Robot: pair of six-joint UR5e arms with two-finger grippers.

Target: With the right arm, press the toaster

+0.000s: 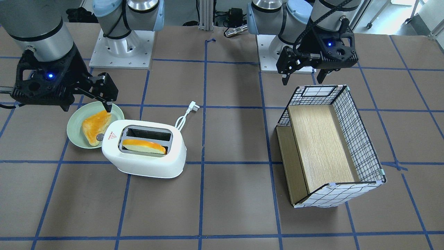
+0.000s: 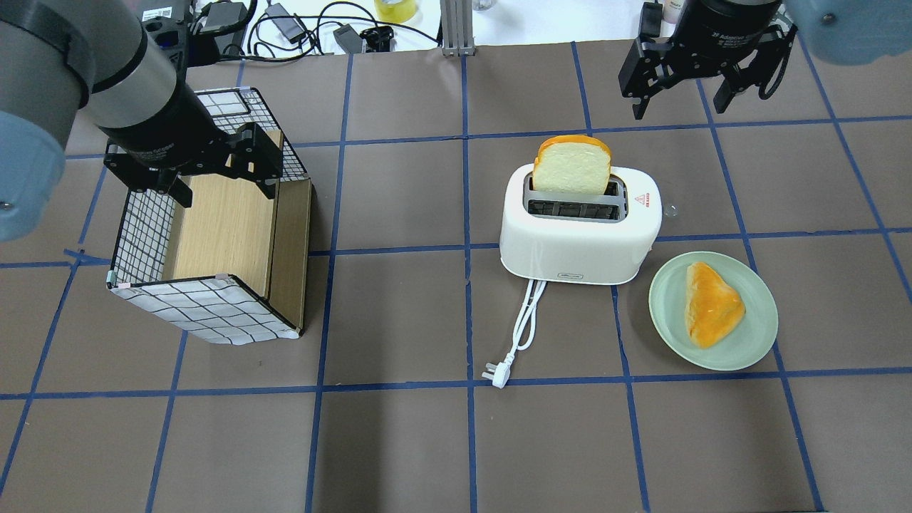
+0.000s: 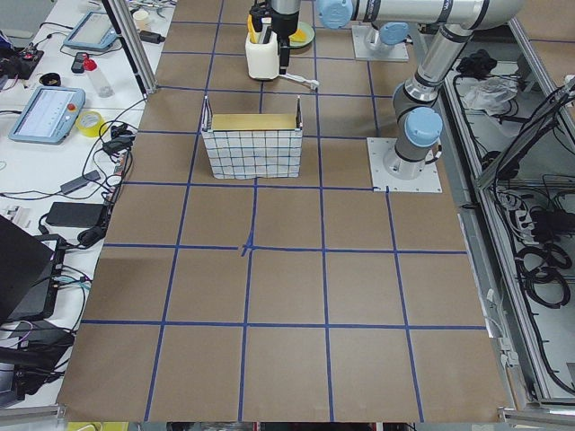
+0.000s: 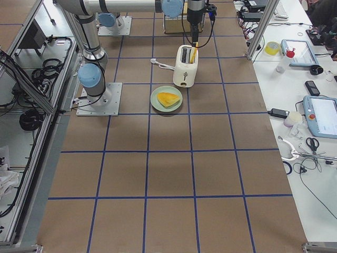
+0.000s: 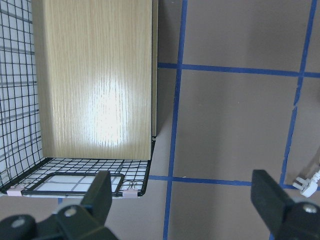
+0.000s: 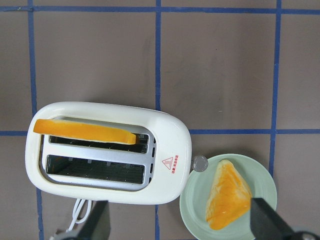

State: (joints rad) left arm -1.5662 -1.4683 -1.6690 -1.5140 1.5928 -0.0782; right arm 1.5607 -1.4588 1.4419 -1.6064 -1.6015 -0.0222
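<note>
I should close my right gripper empty beside the toaster's lever knob [image 1: 100, 136] [image 6: 199, 163], over the green plate, because closed fingers can press the knob down.
The white two-slot toaster [image 2: 577, 253] stands mid-table, with a bread slice [image 2: 572, 165] upright in its far slot. It also shows in the front view [image 1: 145, 163] and the right wrist view [image 6: 170, 130]. Its lever knob [image 6: 200, 163] sticks out at the end with the red triangle sticker, beside the plate. My right gripper [image 2: 680, 96] is open and empty. It hangs high above the toaster's knob end and touches nothing; the front view shows it too [image 1: 86, 102]. My left gripper [image 2: 221, 178] is open and empty over the basket.
A green plate [image 2: 666, 299] with a piece of toast [image 2: 712, 305] lies next to the toaster's knob end. The white cord and plug [image 2: 524, 328] trail toward my side. A wire grid basket [image 2: 206, 306] with a wooden board stands on the left.
</note>
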